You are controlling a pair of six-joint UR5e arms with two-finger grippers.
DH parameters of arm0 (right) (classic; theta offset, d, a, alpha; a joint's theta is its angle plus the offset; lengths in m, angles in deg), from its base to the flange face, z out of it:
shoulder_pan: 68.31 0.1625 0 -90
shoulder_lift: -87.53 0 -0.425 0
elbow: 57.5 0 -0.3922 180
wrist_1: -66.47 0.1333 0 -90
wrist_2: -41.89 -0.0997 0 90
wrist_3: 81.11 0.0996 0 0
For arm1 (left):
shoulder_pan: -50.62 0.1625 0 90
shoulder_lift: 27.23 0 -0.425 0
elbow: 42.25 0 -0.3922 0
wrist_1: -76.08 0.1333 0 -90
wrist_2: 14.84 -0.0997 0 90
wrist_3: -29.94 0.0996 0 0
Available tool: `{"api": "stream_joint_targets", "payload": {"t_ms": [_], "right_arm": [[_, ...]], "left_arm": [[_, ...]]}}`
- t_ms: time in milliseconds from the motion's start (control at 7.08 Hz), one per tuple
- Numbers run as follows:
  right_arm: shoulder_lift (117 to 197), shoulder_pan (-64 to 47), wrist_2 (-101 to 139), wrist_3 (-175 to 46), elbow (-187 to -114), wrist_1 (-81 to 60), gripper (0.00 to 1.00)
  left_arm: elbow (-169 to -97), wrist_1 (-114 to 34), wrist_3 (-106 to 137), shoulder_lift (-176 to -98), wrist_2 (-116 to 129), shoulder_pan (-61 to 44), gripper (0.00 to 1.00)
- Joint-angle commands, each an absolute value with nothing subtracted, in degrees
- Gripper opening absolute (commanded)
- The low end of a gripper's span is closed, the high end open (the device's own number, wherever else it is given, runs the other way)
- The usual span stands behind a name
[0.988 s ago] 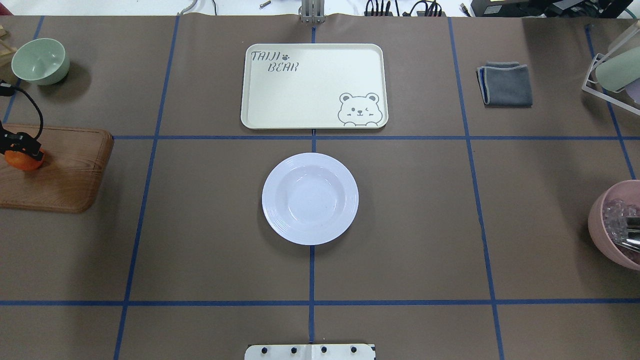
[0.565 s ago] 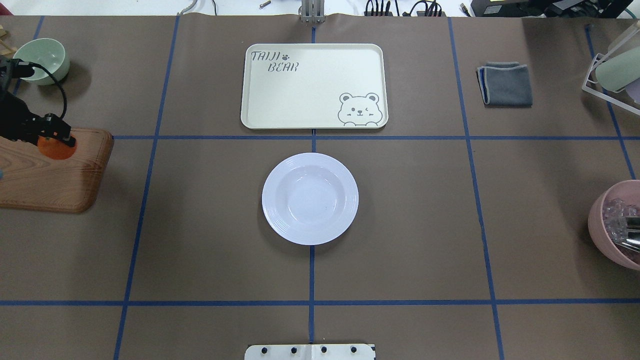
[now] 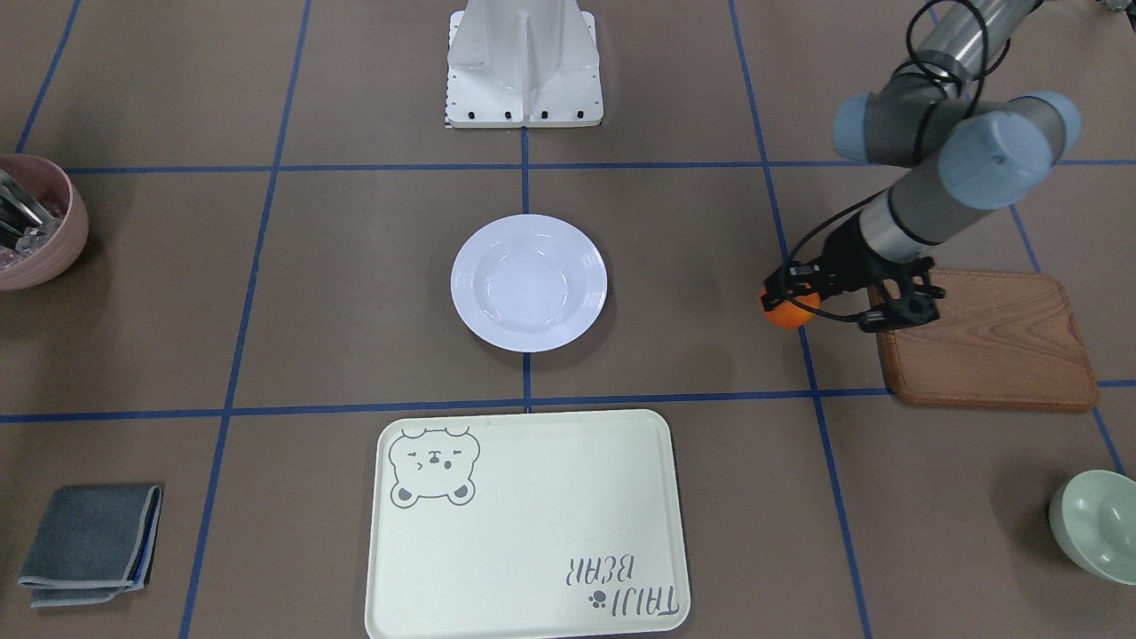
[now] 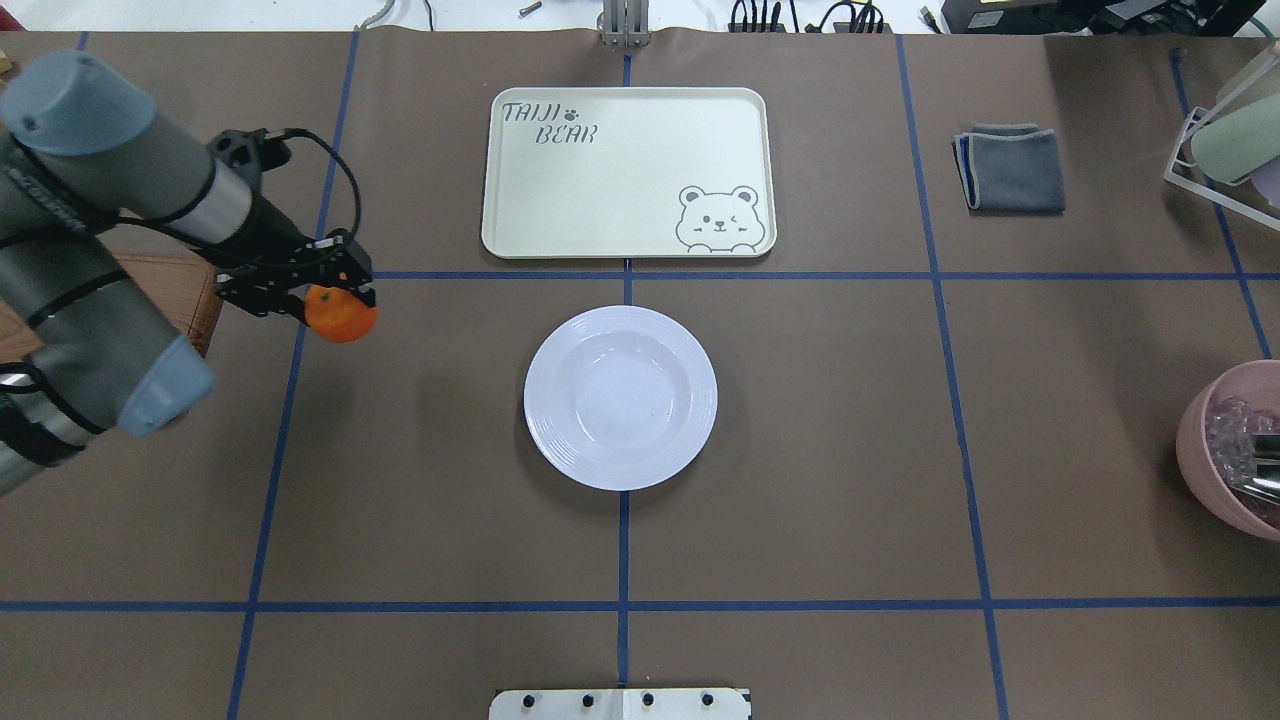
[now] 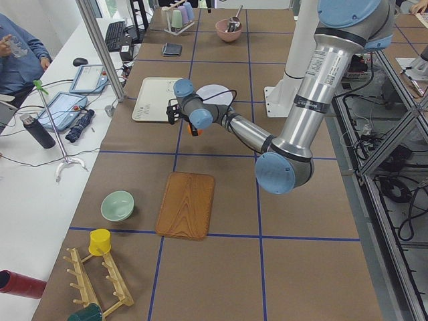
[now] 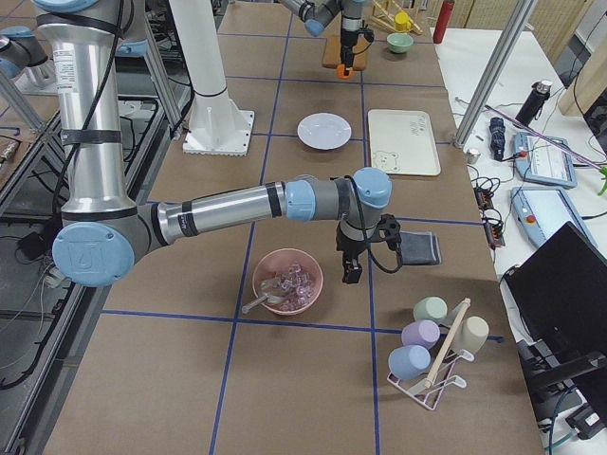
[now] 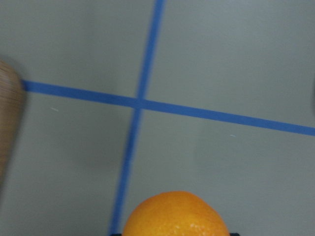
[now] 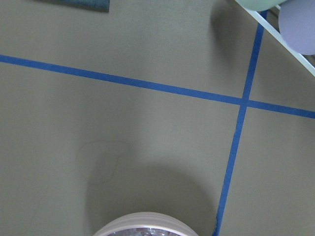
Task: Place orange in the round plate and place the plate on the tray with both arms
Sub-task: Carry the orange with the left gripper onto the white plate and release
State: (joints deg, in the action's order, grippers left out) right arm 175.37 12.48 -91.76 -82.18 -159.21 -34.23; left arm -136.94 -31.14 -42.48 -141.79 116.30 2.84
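Observation:
I need to use my left gripper to let go of the orange in the middle of the round plate (image 3: 524, 280), on the flat inner part of the plate.
My left gripper (image 4: 335, 298) is shut on the orange (image 4: 341, 314) and holds it in the air, just right of the wooden board and well left of the round plate (image 4: 620, 397). The front-facing view shows the orange (image 3: 788, 311) in the left gripper (image 3: 792, 293), to the right of the empty white plate (image 3: 529, 282). The left wrist view has the orange (image 7: 176, 216) at its bottom edge over blue tape lines. The cream tray (image 4: 628, 172) lies empty beyond the plate. My right gripper (image 6: 353, 268) hangs beside the pink bowl in the exterior right view; it is wide open.
A wooden board (image 3: 985, 342) lies under the left arm, with a pale green bowl (image 3: 1099, 525) beyond it. A pink bowl (image 4: 1235, 450) holding utensils sits at the right edge. A folded grey cloth (image 4: 1010, 167) and a cup rack (image 4: 1225, 140) are at the far right.
The left gripper has carried the orange rightward, from over the wooden board to past its right end, nearer the plate. The plate and tray have not moved.

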Motion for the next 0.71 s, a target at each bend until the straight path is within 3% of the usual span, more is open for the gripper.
{"api": "stream_joint_targets", "payload": {"t_ms": [0,565], "right_arm": [[175.33,12.2,-93.1,-82.25,-159.02,-33.03,1.0],[175.51,10.18,-93.99,-82.34,-158.75,-30.83,1.0]], "left_arm": [[-136.12,-18.2,-49.24,-155.4,107.64,12.08,0.0],[-122.88,-18.83,-55.22,-169.06,98.65,20.2,0.0]]}}
